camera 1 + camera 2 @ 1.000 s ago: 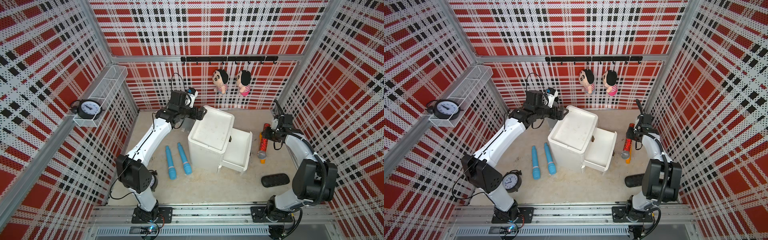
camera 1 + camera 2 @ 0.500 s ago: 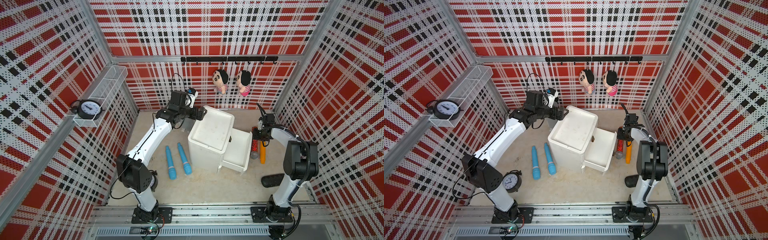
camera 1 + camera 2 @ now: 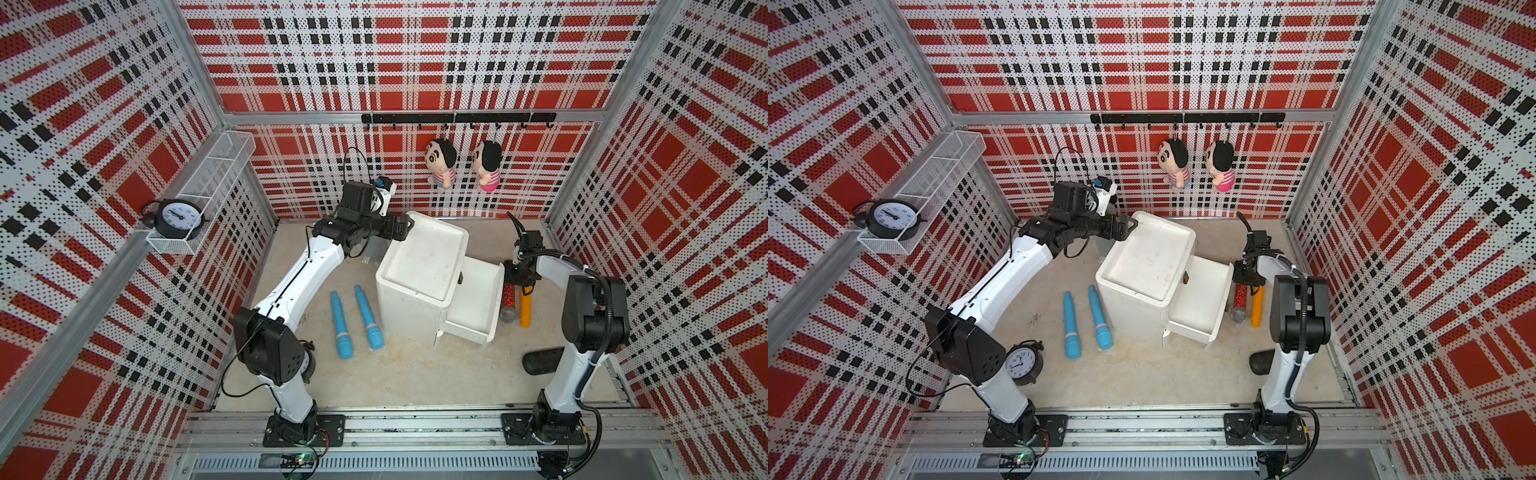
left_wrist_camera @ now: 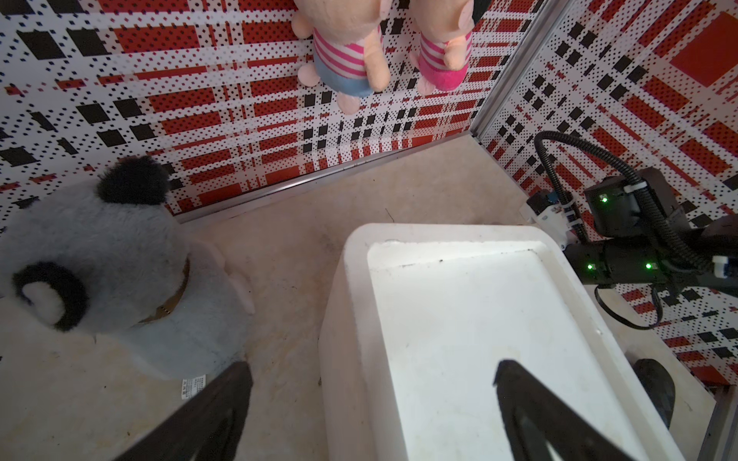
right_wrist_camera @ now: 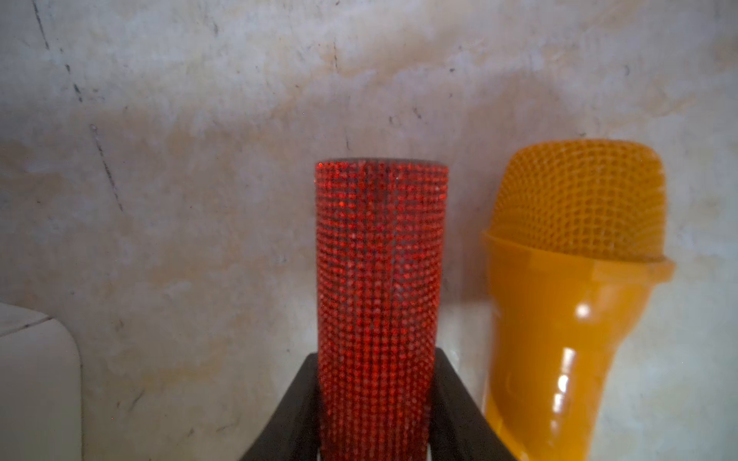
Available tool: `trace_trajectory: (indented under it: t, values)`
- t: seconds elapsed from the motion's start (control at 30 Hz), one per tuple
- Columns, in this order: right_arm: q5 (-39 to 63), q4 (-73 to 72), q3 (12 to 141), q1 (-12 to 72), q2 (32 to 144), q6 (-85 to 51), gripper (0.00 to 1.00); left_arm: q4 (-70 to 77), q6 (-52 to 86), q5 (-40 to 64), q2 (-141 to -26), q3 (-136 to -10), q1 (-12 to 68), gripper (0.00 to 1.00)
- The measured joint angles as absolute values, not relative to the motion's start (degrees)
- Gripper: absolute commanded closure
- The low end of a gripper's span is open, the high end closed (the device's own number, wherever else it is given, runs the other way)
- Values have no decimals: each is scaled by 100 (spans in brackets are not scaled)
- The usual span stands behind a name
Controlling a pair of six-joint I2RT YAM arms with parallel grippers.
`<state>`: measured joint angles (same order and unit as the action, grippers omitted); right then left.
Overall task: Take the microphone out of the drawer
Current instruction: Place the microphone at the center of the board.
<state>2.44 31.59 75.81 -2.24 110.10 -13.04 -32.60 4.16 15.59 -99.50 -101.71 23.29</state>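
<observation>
The robot's right gripper will put the red microphone down on the table (image 3: 508, 298) between the white drawer and the orange microphone.
A red glittery microphone (image 3: 509, 296) (image 3: 1240, 296) (image 5: 379, 279) with a silver head lies low over the table, just right of the drawer. My right gripper (image 3: 518, 279) (image 3: 1246, 277) (image 5: 377, 359) is shut on its handle. The white drawer (image 3: 471, 303) (image 3: 1200, 299) stands pulled out of the white cabinet (image 3: 424, 266) (image 4: 459, 319) and shows nothing inside. An orange microphone (image 3: 525, 309) (image 5: 567, 319) lies alongside the red one. My left gripper (image 3: 401, 230) (image 3: 1127, 226) (image 4: 371, 367) is open over the cabinet's back left corner, holding nothing.
Two blue stick-shaped items (image 3: 340, 328) (image 3: 368, 318) lie left of the cabinet. A black oval object (image 3: 540, 361) sits front right. A grey plush koala (image 4: 120, 271) sits behind the cabinet's left. Two dolls (image 3: 440, 162) hang on the back wall. An alarm clock (image 3: 1021, 361) stands by the left arm.
My right arm has folded its elbow in from the right, and the red microphone has shifted slightly toward the drawer, uncovering the orange one. The left arm has not moved.
</observation>
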Motion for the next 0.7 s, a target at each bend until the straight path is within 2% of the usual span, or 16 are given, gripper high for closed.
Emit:
trace_trajectory:
  t: [0.23, 0.47, 0.7]
  values:
    - [60, 3205, 7546, -213, 11010, -1288, 100, -3260, 416, 1559, -9953, -10171, 2329, 2]
    - [38, 3264, 7544, -213, 11010, -1288, 71, -3260, 416, 1559, -9953, -10171, 2331, 2]
    - [-34, 3319, 7544, -209, 11015, -1288, 60, -3260, 416, 1559, -9953, -10171, 2331, 2]
